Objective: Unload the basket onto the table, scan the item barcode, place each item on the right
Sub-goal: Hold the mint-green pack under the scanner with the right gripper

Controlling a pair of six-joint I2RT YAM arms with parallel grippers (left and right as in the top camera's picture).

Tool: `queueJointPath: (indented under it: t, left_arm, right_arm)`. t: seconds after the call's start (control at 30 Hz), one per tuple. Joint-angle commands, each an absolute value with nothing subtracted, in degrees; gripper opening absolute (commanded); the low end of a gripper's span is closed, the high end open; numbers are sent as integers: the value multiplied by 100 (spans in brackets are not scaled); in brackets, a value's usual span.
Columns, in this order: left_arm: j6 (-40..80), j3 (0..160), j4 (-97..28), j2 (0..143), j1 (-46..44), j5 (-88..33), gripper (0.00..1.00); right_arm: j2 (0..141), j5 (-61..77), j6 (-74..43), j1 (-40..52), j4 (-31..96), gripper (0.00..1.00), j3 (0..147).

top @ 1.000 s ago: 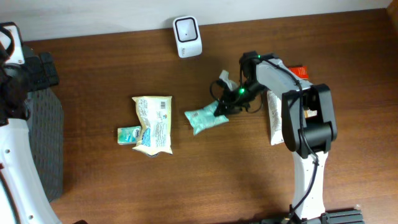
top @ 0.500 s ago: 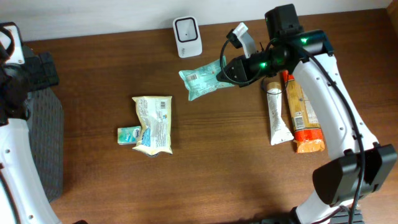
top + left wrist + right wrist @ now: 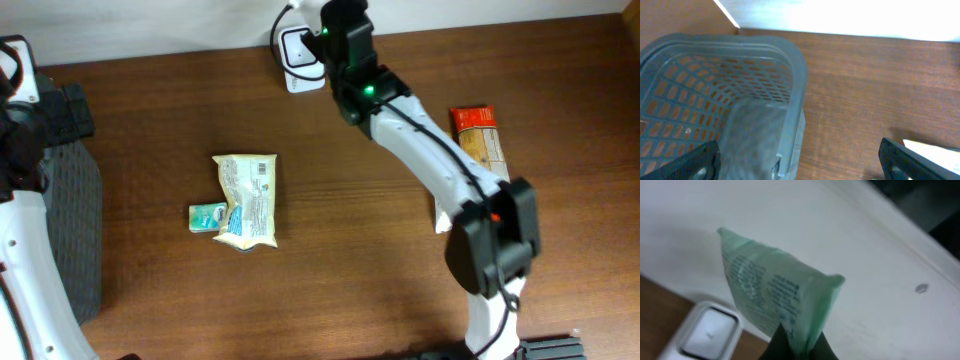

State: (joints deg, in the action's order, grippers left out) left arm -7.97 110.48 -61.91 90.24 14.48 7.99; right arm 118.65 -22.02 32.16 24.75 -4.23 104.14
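I should let go of the green plastic packet with my right gripper on the table (image 3: 450, 184), next to the white tube and orange box.
In the right wrist view, my right gripper (image 3: 799, 341) is shut on the lower edge of a green plastic packet (image 3: 772, 292). The packet stands upright in front of the white wall, its printed face turned to the left. The white barcode scanner (image 3: 707, 332) lies just below and left of it on the table. In the overhead view my right arm (image 3: 400, 110) reaches to the back edge over the scanner (image 3: 293, 55), and the arm hides the packet. My left gripper (image 3: 800, 167) is open above the rim of a grey basket (image 3: 740, 75), with nothing between its fingers.
A cream packet (image 3: 247, 198) and a small teal item (image 3: 207, 216) lie left of centre. An orange box (image 3: 480, 140) and a white tube (image 3: 441, 215) lie at the right, partly under my right arm. The grey basket (image 3: 70, 230) stands at the left edge.
My right arm has lifted the green packet off the middle of the table and swung it back and left, to just above the scanner. The left arm has not moved.
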Motion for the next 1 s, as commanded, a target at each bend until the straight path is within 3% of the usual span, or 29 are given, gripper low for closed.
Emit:
queueJointPath:
  t: [0.0,0.13,0.63,0.97]
  left_arm:
    - [-886,11078,-6189,9002,1470,794,99]
    - [-886,11078,-6189,9002,1470,794,99]
    - [-886,11078,-6189,9002,1470,794,99]
    - [-886,11078,-6189,9002,1470,794,99]
  right_arm:
    - [12534,-2508,5664,2512,-1337,4,10457]
    - [13146,-2508,6897,2512,-2075,4,10457]
    - [14011,-2467,6925,2499,-3332,4,10457]
    - [14022,-2580,6932,2486,-3441,4,10457]
